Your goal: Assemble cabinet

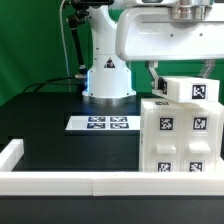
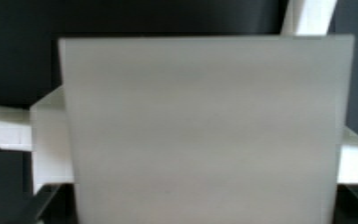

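Observation:
Next, the gripper releases the small white box part squarely on top of the large white cabinet body (image 1: 181,90).
The large white cabinet body (image 1: 178,140), with several square tags on its front, stands at the exterior view's right. A smaller white box part (image 1: 192,91) with tags sits tilted on top of it. My gripper (image 1: 180,72) comes down over this small part, with one dark finger on each side of it. In the wrist view the part's plain white face (image 2: 201,120) fills the space between the dark fingers (image 2: 43,205), and my gripper (image 2: 201,208) is shut on it. The cabinet body shows beneath it as a white edge (image 2: 16,128).
The marker board (image 1: 102,123) lies flat on the black table in front of the robot base (image 1: 107,75). A low white border rail (image 1: 60,181) runs along the front edge and up the exterior view's left (image 1: 10,152). Cables hang behind the base.

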`<state>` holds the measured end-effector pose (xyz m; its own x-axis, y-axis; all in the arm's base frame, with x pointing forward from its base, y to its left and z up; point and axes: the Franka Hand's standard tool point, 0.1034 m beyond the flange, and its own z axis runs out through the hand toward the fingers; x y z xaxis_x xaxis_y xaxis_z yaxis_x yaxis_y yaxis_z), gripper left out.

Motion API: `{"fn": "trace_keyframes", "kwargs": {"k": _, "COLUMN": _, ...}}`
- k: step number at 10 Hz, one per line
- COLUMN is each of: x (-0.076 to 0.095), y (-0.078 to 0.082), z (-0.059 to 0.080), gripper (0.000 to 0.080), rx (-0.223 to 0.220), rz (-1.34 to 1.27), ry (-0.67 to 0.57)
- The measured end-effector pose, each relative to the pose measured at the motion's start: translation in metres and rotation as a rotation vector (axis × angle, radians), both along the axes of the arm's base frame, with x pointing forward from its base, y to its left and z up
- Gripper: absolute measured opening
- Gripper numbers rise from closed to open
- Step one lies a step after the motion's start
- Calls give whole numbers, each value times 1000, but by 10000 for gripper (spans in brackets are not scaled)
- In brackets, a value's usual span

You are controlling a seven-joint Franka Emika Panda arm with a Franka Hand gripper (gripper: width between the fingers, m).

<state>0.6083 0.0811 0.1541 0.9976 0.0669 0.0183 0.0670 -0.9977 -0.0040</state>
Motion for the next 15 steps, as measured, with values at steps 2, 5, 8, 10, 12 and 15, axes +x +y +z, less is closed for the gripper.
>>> {"fn": "trace_keyframes", "kwargs": {"k": 2, "x": -1, "y": 3, "z": 0, "gripper": 561, "rx": 12, "rz": -184, "ry": 3}}
{"fn": "trace_keyframes", "kwargs": {"k": 5, "x": -1, "y": 6, "z": 0, "gripper": 561, "rx": 35, "rz": -426, "ry": 12}}
{"fn": "trace_keyframes", "kwargs": {"k": 8, "x": -1, "y": 11, "z": -1, "gripper": 561, "rx": 49, "rz": -663, "ry": 19}}
{"fn": "trace_keyframes", "kwargs": {"k": 10, "x": -2, "y": 13, "z": -1, "gripper": 561, "rx": 52, "rz": -789, "ry": 23}}
{"fn": "trace_keyframes", "kwargs": {"k": 12, "x": -1, "y": 13, "z": -1, "gripper": 561, "rx": 61, "rz": -918, "ry": 25}}
{"fn": "trace_keyframes", "kwargs": {"k": 15, "x": 2, "y": 16, "z": -2, "gripper": 561, "rx": 96, "rz": -1217, "ry": 6}}
